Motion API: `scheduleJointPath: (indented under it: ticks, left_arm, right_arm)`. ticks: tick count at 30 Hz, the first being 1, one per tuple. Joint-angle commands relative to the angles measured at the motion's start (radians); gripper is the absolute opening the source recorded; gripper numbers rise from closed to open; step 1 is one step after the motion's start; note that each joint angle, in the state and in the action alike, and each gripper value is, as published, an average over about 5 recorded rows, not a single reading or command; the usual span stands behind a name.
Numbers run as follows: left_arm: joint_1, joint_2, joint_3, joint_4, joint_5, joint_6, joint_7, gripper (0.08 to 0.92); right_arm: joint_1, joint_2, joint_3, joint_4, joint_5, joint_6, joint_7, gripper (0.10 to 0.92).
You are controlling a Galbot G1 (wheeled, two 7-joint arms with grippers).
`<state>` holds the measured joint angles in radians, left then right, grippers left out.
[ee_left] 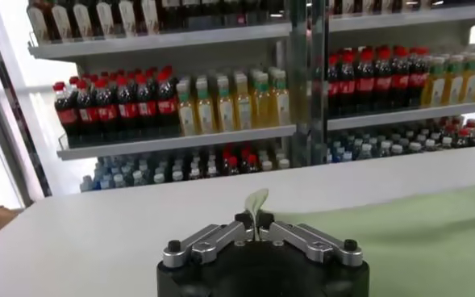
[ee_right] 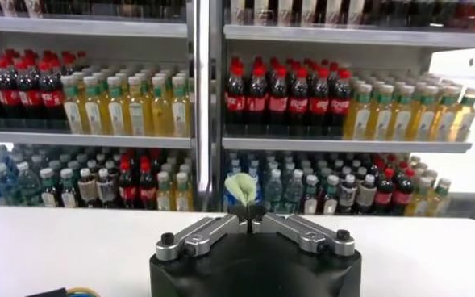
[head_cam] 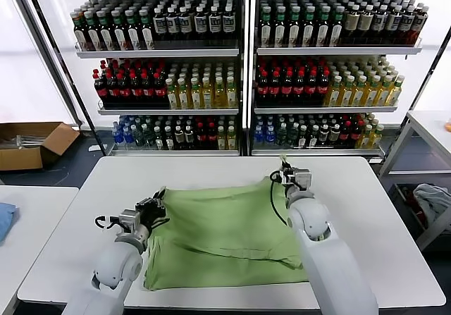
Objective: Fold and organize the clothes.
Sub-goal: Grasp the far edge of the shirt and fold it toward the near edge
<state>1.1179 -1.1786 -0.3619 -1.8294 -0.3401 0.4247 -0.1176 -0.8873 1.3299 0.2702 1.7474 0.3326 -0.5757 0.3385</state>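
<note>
Next, I let go of the light green shirt's far corner, now held just above the table, with my right gripper over the shirt's side edge [head_cam: 313,246], just short of its near corner.
A light green shirt [head_cam: 225,234] lies folded on the white table [head_cam: 84,230], plain side up; collar, buttons and print are hidden. My left gripper [head_cam: 156,202] is shut on the shirt's far left corner, a tuft of green fabric [ee_left: 256,203] sticking up between its fingers. My right gripper [head_cam: 284,175] is shut on the shirt's far right corner, with a green tuft [ee_right: 240,189] pinched in it. Both corners are held well above the table. The shirt [ee_left: 414,234] stretches away beside the left gripper [ee_left: 255,229].
Shelves of bottled drinks [head_cam: 239,68] stand behind the table. A second white table with blue cloth [head_cam: 3,220] is at the left, a cardboard box [head_cam: 32,144] on the floor behind it. A white side table [head_cam: 423,135] and grey-white cloth heap [head_cam: 433,202] are at the right.
</note>
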Motion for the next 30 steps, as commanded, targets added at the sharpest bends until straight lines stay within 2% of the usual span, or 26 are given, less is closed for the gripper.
scheduleJointPath:
  ticks: [1,7,15,30]
  left_arm:
    - [0.206,-0.014,-0.031,-0.153,0.045,-0.018,0.001,0.090]
    - [0.304,-0.022,-0.041,-0.202,0.082,-0.026,0.003,0.090]
    - [0.381,-0.047,-0.051,-0.214,0.126,-0.034,0.009,0.090]
    - [0.421,-0.080,-0.057,-0.213,0.184,-0.042,0.025,0.090]
  right_arm:
    - [-0.290,-0.024,0.034,0.272,-0.001,-0.002,0.067,0.106]
    - [-0.413,-0.012,0.056,0.349,-0.019,-0.002,0.092,0.106]
    - [-0.523,-0.014,0.078,0.368,-0.035,0.003,0.099,0.106]
    - [-0.576,-0.024,0.080,0.337,-0.055,0.026,0.103,0.106]
